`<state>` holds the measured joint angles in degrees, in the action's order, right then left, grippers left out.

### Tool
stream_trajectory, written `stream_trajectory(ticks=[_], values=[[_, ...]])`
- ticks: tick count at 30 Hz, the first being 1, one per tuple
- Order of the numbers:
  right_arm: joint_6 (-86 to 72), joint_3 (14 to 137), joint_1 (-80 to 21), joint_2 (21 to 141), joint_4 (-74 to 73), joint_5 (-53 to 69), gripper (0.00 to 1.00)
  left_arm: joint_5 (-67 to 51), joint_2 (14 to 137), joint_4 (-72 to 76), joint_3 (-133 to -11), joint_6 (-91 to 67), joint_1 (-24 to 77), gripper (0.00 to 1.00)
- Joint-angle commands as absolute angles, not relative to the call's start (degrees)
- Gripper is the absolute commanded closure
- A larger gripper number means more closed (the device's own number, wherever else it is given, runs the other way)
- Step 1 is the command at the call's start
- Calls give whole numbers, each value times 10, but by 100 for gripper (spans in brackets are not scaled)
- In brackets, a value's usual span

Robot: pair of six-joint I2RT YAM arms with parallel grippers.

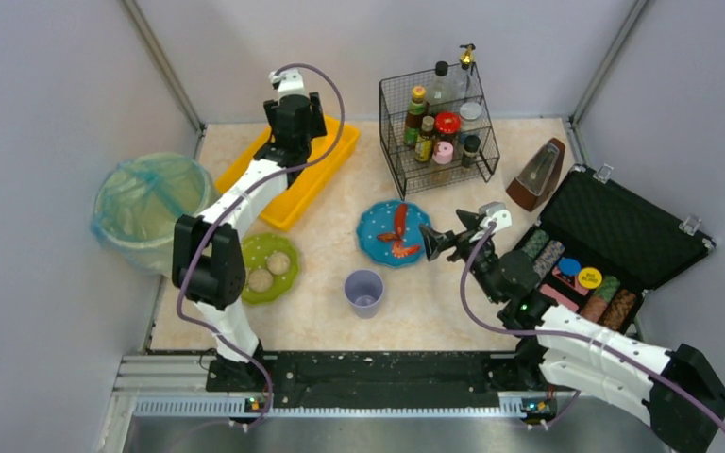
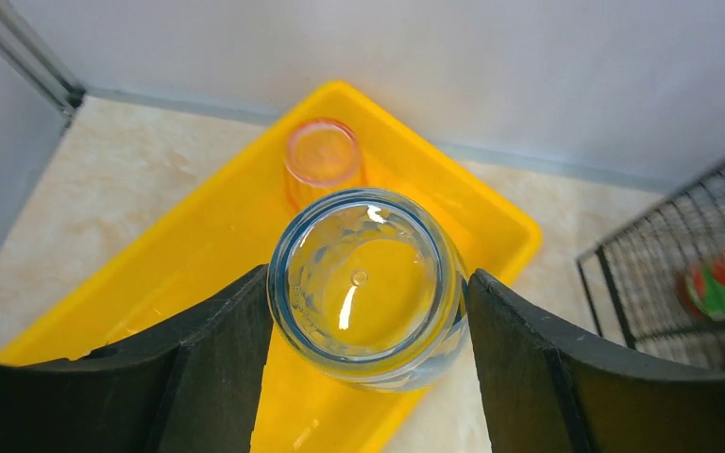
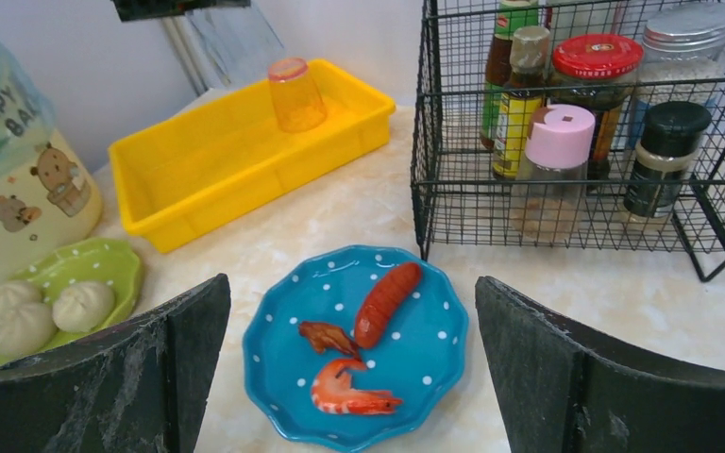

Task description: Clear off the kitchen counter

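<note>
I should use my left gripper to set the clear glass down over the pink cup in the yellow tray's back corner [image 1: 295, 117] [image 2: 325, 162].
The beige kitchen counter [image 1: 321, 283] holds a blue dotted plate [image 1: 378, 247] with a sausage [image 3: 387, 302] and a shrimp [image 3: 349, 392], a purple cup [image 1: 364, 291], and a green plate [image 1: 257, 243] with three buns. My left gripper [image 1: 295, 118] is over the yellow tray [image 1: 326, 165]. In the left wrist view it [image 2: 368, 283] is shut on a clear glass [image 2: 368, 283], held base towards the camera above the tray's edge [image 2: 198, 264]. A pink cup [image 2: 321, 156] stands upside down in the tray. My right gripper [image 1: 429, 241] is open and empty, high above the counter by the blue plate [image 3: 415, 359].
A black wire rack [image 1: 439, 127] of bottles and jars stands at the back. A brown metronome [image 1: 538, 175] and an open black case [image 1: 614, 231] of poker chips are at the right. A bin with a blue-green bag [image 1: 146, 208] stands at the left.
</note>
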<state>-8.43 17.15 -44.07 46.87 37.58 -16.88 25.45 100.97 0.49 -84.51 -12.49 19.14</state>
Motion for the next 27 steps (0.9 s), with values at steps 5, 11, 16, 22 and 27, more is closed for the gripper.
stream_trajectory(ticks=[5, 11, 16, 22, 27], values=[[-39, 179, -439, 481, 368, -195, 1, 262, 1123, 68, -996, -61, 117, 96], [-36, 176, -440, 491, 375, -198, 1, 216, 1204, 74, -1078, -52, 87, 91], [-28, 177, -439, 509, 378, -205, 1, 190, 1261, 71, -1128, -55, 79, 90], [-27, 180, -439, 523, 381, -200, 1, 181, 1303, 74, -1160, -54, 74, 86], [-25, 181, -440, 530, 381, -197, 1, 177, 1328, 80, -1178, -55, 72, 77]])
